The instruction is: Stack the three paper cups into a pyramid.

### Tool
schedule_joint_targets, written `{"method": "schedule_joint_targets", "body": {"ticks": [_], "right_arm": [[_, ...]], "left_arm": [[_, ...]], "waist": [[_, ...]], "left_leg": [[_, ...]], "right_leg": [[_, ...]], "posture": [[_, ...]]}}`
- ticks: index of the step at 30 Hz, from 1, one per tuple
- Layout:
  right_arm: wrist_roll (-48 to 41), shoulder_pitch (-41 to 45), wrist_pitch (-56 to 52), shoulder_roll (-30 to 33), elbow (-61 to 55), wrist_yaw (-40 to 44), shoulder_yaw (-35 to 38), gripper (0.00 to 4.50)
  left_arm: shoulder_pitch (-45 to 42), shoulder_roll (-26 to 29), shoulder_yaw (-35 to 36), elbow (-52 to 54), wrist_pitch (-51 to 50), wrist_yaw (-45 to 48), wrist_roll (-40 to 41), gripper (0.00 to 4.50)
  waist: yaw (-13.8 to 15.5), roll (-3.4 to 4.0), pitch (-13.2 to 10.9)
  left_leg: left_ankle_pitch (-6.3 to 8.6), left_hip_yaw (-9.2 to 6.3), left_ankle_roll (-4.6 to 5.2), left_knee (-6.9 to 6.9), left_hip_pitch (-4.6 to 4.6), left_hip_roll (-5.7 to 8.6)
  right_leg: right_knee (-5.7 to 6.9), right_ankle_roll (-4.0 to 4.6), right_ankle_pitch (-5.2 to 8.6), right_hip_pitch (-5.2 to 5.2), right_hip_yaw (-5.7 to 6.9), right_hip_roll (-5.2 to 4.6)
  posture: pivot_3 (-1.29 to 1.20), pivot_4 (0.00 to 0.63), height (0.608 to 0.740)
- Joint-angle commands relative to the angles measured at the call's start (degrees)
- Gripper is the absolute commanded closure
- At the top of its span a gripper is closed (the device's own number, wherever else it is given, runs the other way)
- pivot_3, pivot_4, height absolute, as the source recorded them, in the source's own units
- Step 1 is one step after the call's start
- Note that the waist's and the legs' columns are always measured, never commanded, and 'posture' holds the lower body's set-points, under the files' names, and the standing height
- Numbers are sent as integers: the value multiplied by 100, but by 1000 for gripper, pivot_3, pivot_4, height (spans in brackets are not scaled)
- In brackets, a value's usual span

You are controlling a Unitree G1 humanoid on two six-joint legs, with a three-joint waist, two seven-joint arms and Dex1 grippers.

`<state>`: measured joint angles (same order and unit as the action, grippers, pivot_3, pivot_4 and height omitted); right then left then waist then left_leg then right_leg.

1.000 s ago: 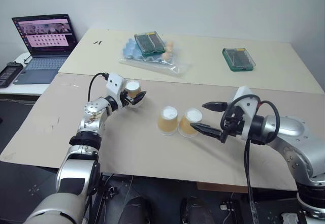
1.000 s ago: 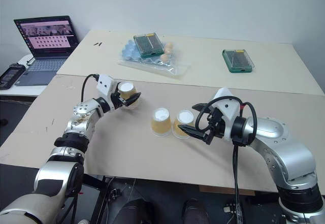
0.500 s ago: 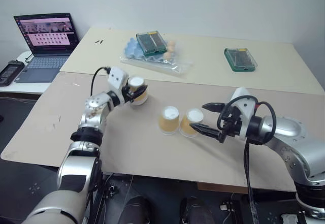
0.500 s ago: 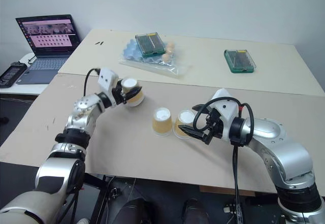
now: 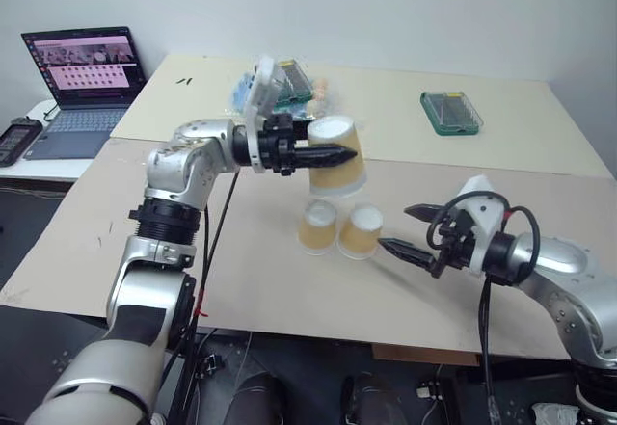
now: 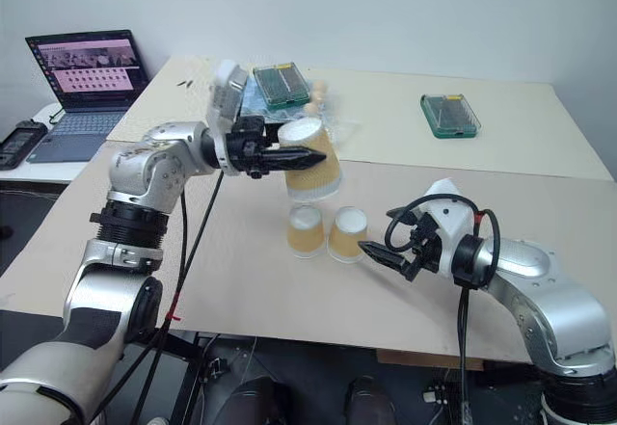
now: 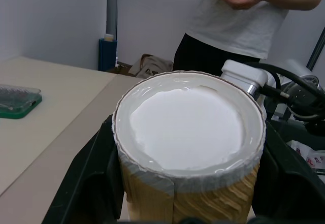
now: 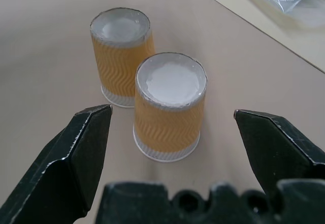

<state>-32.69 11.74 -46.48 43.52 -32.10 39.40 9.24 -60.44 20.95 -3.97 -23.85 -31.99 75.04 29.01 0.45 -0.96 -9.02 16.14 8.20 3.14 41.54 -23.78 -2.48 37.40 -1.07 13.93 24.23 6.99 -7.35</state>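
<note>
Next, my left gripper releases its paper cup on top of the two standing cups point(image 5: 357, 194), resting across both.
Two paper cups point(image 5: 317, 230) point(image 5: 360, 234) stand upside down, side by side and touching, in the middle of the tan table point(image 5: 241, 280). The third paper cup point(image 5: 339, 176) hangs base-up just above the gap between them, a little tilted. My left gripper point(image 5: 333, 155) is shut on its sides, reaching in level from the left. In the left wrist view the black fingers point(image 7: 86, 183) flank the cup point(image 7: 188, 142). My right gripper point(image 5: 393, 228) stands open just right of the pair, level with the nearer cup point(image 8: 170, 107), touching nothing.
Two green-based boxes point(image 5: 451, 112) point(image 5: 289, 80) and a clear plastic bag point(image 5: 318, 121) lie on the far table. A laptop point(image 5: 82, 73) sits at the far left. A person point(image 7: 238, 26) stands beyond my right arm, holding a flat object.
My left gripper closed on the third cup, lifted it off the table and carried it right to above the standing pair. My right gripper drew back slightly to the right, still open.
</note>
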Motion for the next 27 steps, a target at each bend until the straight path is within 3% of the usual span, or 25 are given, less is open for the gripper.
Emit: {"method": "schedule_joint_targets", "body": {"ticks": [1,13,27], "right_arm": [[-91,-156,79,34,-327,-92,336,0],[-325,-566,-46,20,-735,-408,592,0],[-434,-568,-14,35,-748,-567,510,0]], "left_arm": [[-155,-162,-110,-243,424,111,-214,1896],[-355,-798,-501,-1151,1325,439,-837,1896],[-501,-751,-395,-1575,1618,542,-1162,1896]], "waist": [[10,0,0],[23,-2,-1],[20,-2,-1]], "left_leg": [[0,0,1,4,-2,-1],[3,-2,5,17,-7,-1],[7,-3,12,18,-7,-2]], "right_leg": [[3,0,0,2,0,0],[16,0,0,5,-3,-2],[17,1,0,6,-7,-3]], "posture": [[0,150,706],[0,150,706],[0,150,706]]}}
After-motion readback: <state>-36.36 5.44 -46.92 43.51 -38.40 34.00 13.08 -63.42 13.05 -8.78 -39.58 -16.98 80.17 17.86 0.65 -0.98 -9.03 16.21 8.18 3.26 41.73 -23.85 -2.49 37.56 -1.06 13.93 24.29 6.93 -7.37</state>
